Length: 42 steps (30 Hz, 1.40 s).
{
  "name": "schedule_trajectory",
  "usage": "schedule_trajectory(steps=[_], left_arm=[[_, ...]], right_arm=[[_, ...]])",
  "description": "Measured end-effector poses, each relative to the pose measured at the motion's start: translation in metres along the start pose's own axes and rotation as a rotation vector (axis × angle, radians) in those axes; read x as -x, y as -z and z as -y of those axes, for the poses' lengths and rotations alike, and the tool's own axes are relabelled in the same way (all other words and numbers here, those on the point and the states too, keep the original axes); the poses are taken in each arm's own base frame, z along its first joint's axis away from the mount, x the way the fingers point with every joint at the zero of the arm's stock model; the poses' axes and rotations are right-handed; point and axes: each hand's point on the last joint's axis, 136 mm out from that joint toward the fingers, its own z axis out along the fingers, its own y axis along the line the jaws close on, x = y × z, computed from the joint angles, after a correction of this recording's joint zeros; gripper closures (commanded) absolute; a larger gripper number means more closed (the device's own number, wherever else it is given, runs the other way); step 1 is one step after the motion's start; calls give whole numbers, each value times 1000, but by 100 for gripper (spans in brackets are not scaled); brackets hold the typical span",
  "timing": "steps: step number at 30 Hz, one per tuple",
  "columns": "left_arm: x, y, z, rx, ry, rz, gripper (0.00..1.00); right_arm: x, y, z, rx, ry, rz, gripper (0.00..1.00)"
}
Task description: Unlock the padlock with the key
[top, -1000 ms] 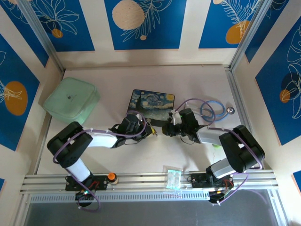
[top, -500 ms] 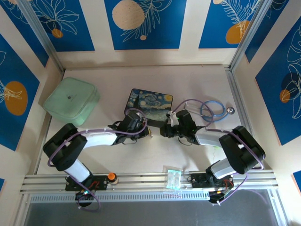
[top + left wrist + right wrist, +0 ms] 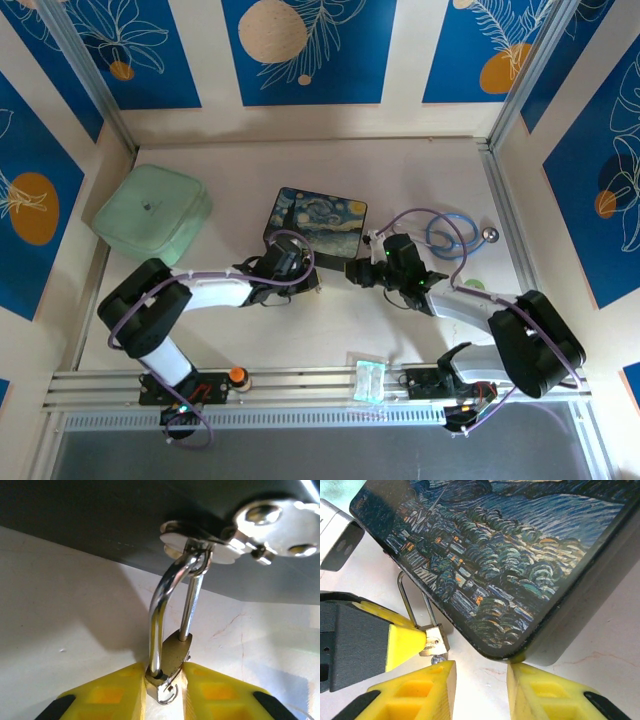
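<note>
My left gripper should next open and take the padlock squarely by its narrow ends [image 3: 186,641], because the padlock's body sits twisted between that gripper's fingers.
The brass padlock [image 3: 176,652] hangs by its silver shackle [image 3: 161,605] from the latch [image 3: 200,540] of the starry-night box [image 3: 320,222]. My left gripper [image 3: 165,687] is shut on the padlock's body. A small silvery piece with a wire ring [image 3: 169,694] sticks out of the padlock's bottom end; it looks like the key. In the right wrist view the padlock [image 3: 435,637] sits beside the box corner, with that silvery bit [image 3: 437,658] just under it. My right gripper [image 3: 481,680] stands open below the box corner, its left finger [image 3: 427,687] almost touching the silvery bit.
A blue-tubed stethoscope [image 3: 450,232] lies right of the box. A pale green case [image 3: 152,212] sits at the left. A small clear packet [image 3: 368,378] rests on the front rail. Both grippers [image 3: 300,278] [image 3: 357,274] meet at the box's front edge.
The left gripper has moved slightly up towards the box with the padlock. The right arm's elbow has swung out to the right while its gripper stayed by the box corner.
</note>
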Motion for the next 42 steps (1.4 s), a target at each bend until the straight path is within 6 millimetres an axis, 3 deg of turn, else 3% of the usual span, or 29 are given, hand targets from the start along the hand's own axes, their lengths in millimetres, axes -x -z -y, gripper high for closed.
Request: schedule_trajectory(steps=[11, 17, 23, 33, 42], left_arm=[[9, -4, 2, -16, 18, 52, 72], [13, -4, 2, -52, 30, 99, 43], [18, -8, 9, -116, 51, 139, 36], [19, -23, 20, -119, 15, 183, 70], [20, -23, 22, -87, 2, 171, 85]], right_arm=[[-1, 1, 1, -2, -2, 1, 68], [-5, 2, 0, 3, 3, -1, 69], [-13, 2, 3, -2, 0, -11, 69], [-7, 8, 1, -1, 8, 21, 69], [-17, 9, 7, -19, 2, 8, 68]])
